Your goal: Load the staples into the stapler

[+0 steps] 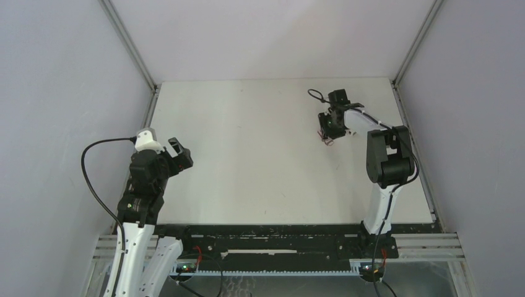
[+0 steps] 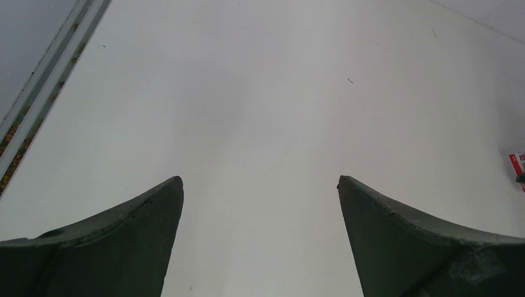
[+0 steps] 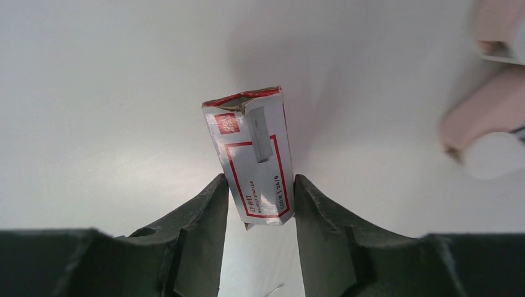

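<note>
I should put the staple box down in the middle of the table and pinch its end flap (image 3: pixel 266 220), because my right gripper is holding the box by its sides, far from my left gripper.
My right gripper (image 3: pixel 257 180) is shut on the small staple box (image 3: pixel 254 154), white with red borders and a red label, gripping its lower end between both fingertips. The box's far end is torn open. The staple strips themselves are hidden inside it. In the top view the right gripper (image 1: pixel 327 132) is right of the table's centre with the box (image 1: pixel 326 142) hanging under it. A pink mini stapler (image 3: pixel 480 117) lies blurred to the box's right. My left gripper (image 2: pixel 260 183) is open and empty, raised at the table's left (image 1: pixel 179 152).
A second pink object (image 3: pixel 498 25) shows blurred at the top right corner of the right wrist view. The red-marked box edge (image 2: pixel 517 163) shows at the far right of the left wrist view. A metal rail (image 2: pixel 37 99) runs along the table's left edge.
</note>
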You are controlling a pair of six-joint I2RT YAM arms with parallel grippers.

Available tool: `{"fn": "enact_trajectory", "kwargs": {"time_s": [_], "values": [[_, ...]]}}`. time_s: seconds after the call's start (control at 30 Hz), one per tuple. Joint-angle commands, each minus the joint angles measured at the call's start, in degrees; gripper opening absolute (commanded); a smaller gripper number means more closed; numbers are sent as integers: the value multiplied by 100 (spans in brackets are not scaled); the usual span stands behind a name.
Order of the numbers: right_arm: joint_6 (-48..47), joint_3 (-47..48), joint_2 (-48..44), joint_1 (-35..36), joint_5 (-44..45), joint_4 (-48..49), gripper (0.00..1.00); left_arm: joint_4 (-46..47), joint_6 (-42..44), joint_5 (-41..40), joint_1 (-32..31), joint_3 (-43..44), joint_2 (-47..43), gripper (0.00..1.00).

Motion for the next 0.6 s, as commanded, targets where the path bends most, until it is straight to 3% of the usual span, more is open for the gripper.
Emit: {"fn": "enact_trajectory", "kwargs": {"time_s": [0.0, 0.4, 0.57], "values": [[-139, -40, -743, 686, -509, -59, 41, 197, 98, 161, 59, -78, 20, 98], [-467, -64, -579, 2552, -259, 2, 42, 207, 80, 338, 55, -91, 62, 98], [-413, -222, -532, 2915, 134, 169, 66, 212, 80, 375, 57, -85, 64, 98]]}}
